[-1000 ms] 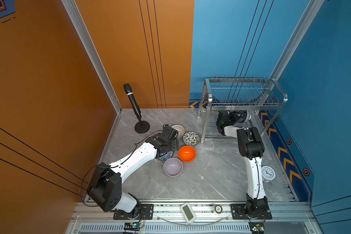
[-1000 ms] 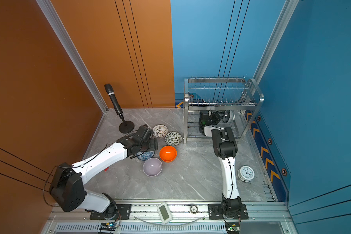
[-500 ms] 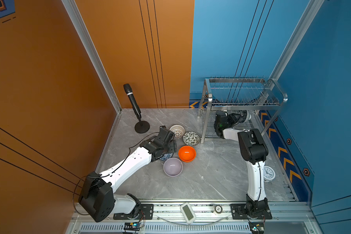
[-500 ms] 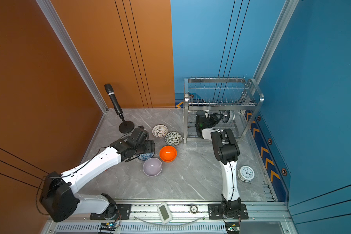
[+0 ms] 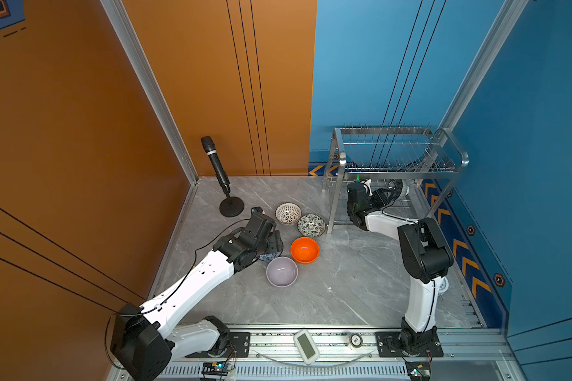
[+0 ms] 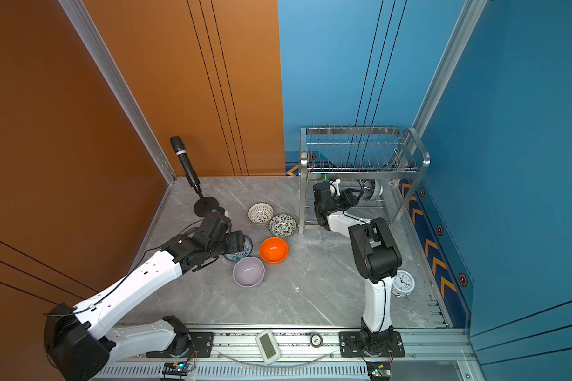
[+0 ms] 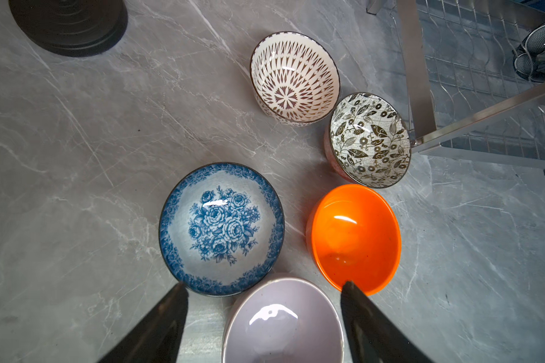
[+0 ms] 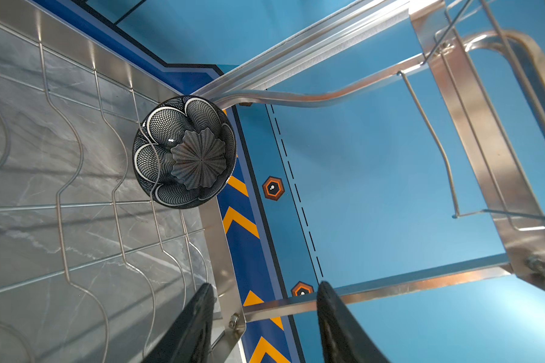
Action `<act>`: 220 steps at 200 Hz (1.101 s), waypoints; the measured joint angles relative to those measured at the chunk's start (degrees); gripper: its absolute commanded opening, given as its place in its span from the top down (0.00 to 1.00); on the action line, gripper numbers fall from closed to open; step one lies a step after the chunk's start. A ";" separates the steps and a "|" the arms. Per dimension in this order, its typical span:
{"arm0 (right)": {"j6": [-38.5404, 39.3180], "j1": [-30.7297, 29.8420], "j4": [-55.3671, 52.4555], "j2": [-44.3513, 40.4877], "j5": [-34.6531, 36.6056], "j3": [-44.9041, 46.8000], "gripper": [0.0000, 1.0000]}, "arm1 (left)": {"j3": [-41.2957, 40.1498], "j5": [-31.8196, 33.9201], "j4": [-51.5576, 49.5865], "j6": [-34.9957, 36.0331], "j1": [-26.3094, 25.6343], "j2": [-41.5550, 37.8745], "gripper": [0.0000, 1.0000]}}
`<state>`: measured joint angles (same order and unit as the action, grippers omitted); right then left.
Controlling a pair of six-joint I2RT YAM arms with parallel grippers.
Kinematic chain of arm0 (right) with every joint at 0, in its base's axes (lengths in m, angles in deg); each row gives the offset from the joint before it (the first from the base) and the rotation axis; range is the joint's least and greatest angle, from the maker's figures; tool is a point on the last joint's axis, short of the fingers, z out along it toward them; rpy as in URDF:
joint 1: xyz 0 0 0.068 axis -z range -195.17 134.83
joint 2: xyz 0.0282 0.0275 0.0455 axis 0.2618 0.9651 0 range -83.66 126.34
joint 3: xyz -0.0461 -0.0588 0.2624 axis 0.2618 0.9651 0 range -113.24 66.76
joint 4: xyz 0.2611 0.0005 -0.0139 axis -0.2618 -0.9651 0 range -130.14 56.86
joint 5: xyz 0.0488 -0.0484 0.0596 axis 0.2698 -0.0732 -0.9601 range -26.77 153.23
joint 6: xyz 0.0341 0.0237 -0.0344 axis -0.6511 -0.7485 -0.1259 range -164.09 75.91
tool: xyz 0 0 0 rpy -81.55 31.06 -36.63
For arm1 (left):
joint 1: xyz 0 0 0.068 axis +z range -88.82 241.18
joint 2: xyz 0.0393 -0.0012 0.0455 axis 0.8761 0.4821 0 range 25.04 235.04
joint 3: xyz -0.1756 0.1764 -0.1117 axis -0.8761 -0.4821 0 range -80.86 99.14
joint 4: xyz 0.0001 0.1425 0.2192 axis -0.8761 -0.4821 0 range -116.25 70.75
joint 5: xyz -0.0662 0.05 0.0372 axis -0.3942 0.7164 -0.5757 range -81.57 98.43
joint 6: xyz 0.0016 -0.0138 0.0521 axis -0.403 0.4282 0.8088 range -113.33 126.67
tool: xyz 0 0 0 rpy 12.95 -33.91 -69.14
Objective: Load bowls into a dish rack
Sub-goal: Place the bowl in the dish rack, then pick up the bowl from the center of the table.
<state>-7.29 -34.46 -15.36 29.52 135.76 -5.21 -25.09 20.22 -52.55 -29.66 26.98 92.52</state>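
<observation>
Next, my left gripper grabs the blue-and-white floral bowl by the bowl's rim (image 5: 262, 252) (image 7: 161, 244), on the side facing away from the orange bowl.
Five bowls stand upright on the grey floor: white lattice (image 7: 294, 77), black-and-white leaf (image 7: 370, 140), orange (image 7: 354, 235), pale lilac (image 7: 283, 320) and blue-and-white floral (image 7: 221, 228). My left gripper (image 7: 265, 286) hangs open above the gap between the floral, lilac and orange bowls, holding nothing; in a top view it (image 5: 273, 242) covers most of the floral bowl. The dark petal bowl (image 8: 184, 152) leans on edge in the lower tier of the dish rack (image 5: 397, 166). My right gripper (image 8: 265, 285) is open and empty inside that tier, a short way from the dark bowl.
A microphone on a round black stand (image 5: 227, 204) rises at the back left of the bowls. An alarm clock (image 6: 403, 283) lies by the right arm's base. A small white device (image 5: 306, 346) rests on the front rail. Walls close in on both sides.
The left arm has drawn its gripper back toward the front, over the floral bowl. The right gripper has backed a little away from the dark bowl, which stays in the rack.
</observation>
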 measured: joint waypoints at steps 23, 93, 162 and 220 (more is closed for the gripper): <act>-3.78 -0.81 -3.87 -1.95 0.57 2.19 0.46 | -0.76 0.28 -0.74 -0.44 0.00 -1.36 0.23; -18.60 -2.21 -21.03 -9.70 0.87 5.51 0.44 | -2.21 2.40 -2.56 -2.56 0.00 -5.51 0.24; -35.91 -6.40 -43.06 -19.37 0.72 5.95 0.42 | -0.70 2.80 -7.54 -3.85 2.45 -4.72 0.24; -49.09 -12.09 -57.86 -28.02 -5.99 9.77 0.40 | 0.50 2.29 -10.91 -4.28 7.15 -3.19 0.23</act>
<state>-56.38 -46.55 -73.22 1.50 129.78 4.56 -24.59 22.52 -63.45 -33.95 34.13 89.33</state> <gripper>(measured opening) 0.600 0.773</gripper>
